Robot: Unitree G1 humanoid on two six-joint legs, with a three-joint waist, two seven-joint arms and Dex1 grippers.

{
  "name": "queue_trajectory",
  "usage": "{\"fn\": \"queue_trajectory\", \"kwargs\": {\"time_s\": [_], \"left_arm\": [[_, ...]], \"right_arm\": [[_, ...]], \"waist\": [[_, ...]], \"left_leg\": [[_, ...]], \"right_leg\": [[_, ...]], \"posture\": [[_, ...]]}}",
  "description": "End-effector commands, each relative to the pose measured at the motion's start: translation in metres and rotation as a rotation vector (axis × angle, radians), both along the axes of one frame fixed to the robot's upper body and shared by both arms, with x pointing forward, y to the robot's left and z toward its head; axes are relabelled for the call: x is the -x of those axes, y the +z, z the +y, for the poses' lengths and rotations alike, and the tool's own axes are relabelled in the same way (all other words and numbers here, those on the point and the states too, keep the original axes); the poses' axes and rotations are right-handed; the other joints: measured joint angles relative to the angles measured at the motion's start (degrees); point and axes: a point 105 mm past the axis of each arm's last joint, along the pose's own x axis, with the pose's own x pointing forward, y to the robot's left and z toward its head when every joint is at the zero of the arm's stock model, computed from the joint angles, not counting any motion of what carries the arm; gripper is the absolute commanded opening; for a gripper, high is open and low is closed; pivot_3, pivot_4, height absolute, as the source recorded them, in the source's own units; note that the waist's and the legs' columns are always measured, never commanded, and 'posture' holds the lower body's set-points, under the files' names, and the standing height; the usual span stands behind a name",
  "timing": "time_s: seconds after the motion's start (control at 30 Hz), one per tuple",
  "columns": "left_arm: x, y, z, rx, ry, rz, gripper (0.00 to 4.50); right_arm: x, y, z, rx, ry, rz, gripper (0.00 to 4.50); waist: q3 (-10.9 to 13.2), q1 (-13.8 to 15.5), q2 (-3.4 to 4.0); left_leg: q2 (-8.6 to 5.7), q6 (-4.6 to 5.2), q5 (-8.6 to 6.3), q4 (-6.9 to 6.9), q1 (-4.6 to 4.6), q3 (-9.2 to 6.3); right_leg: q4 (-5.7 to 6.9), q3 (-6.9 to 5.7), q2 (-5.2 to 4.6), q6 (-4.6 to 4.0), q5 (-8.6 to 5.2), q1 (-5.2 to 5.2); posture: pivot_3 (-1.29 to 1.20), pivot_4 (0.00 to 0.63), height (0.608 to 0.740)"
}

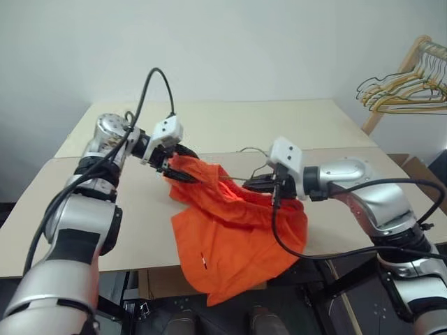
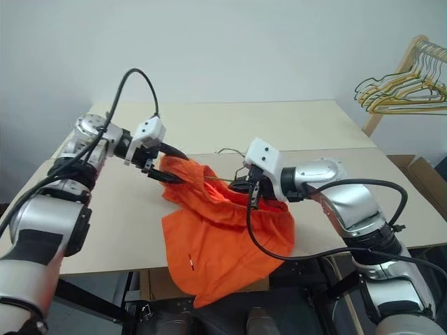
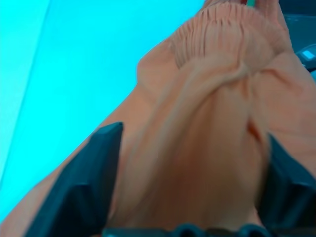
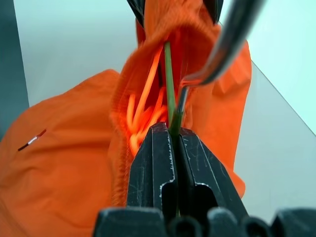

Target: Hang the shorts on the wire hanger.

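Next, I back off and take the shorts closer to their gathered waistband (image 3: pixel 215 69), because the open fingers of my left gripper straddle fabric well below that waistband.
The bright orange shorts (image 1: pixel 230 237) lie bunched on the table's front part, with one leg hanging over the front edge. My left gripper (image 1: pixel 191 166) is open at the raised waistband end of the shorts (image 3: pixel 207 113). Its two fingers (image 3: pixel 89 182) stand wide apart with fabric between them. My right gripper (image 4: pixel 170 129) is shut on the thin olive wire hanger (image 4: pixel 169 84), which runs into the waistband opening. In the head views this gripper (image 1: pixel 260 183) sits at the middle of the shorts. The hanger's hook (image 1: pixel 251 149) pokes out above the fabric; the rest of the hanger is hidden inside.
The shorts rest on a beige table (image 1: pixel 279 125) whose near edge is close in front of me. A wooden rack with a bunch of gold-yellow hangers (image 1: pixel 408 87) stands at the far right. A cardboard box (image 1: pixel 422 167) sits beyond the table's right side.
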Motion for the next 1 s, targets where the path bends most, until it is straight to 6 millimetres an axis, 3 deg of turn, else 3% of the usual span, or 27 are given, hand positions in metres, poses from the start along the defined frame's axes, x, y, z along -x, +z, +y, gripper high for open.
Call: {"fn": "queue_trajectory", "kwargs": {"time_s": [0.03,0.13,0.5,0.83,1.0], "left_arm": [[-0.001,0.006,-0.001,-0.033,-0.041,-0.083,4.48],[-0.003,0.002,-0.005,-0.039,-0.032,-0.085,3.88],[-0.007,0.01,-0.006,-0.005,-0.007,-0.104,0.06],[-0.012,0.033,0.0,0.097,0.056,-0.134,0.03],[-0.009,0.029,0.003,0.091,0.045,-0.105,0.03]], "right_arm": [[0.0,0.021,-0.006,-0.029,0.001,-0.077,0.0],[0.002,0.02,-0.008,-0.021,0.004,-0.073,0.0],[0.007,0.016,-0.015,0.001,0.005,-0.046,0.0],[0.013,-0.004,-0.031,0.08,-0.026,-0.021,0.0],[0.014,0.0,-0.034,0.047,-0.044,-0.009,0.0]], "waist": [[0.0,0.3,0.0],[0.0,1.0,0.0],[0.0,1.5,0.0],[0.0,1.5,0.0],[0.0,1.5,-0.01]], "left_leg": [[-0.01,0.0,0.0,0.01,0.0,0.01],[-0.02,0.0,0.0,0.05,-0.01,0.04],[-0.02,0.0,0.0,0.04,-0.03,0.06],[-0.02,0.0,0.0,0.04,-0.03,0.05],[-0.02,0.0,0.0,0.04,-0.02,0.05]], "right_leg": [[0.0,0.0,-0.01,0.0,0.0,0.01],[-0.02,0.01,-0.03,0.01,0.0,0.02],[-0.04,0.01,-0.03,0.0,0.0,0.01],[-0.05,0.0,-0.03,0.01,0.0,0.01],[-0.05,0.01,-0.03,0.01,0.0,0.02]], "posture": [[0.04,0.0,0.74],[0.03,0.0,0.74],[0.03,0.0,0.74],[0.03,0.0,0.74],[0.03,0.0,0.74]]}}
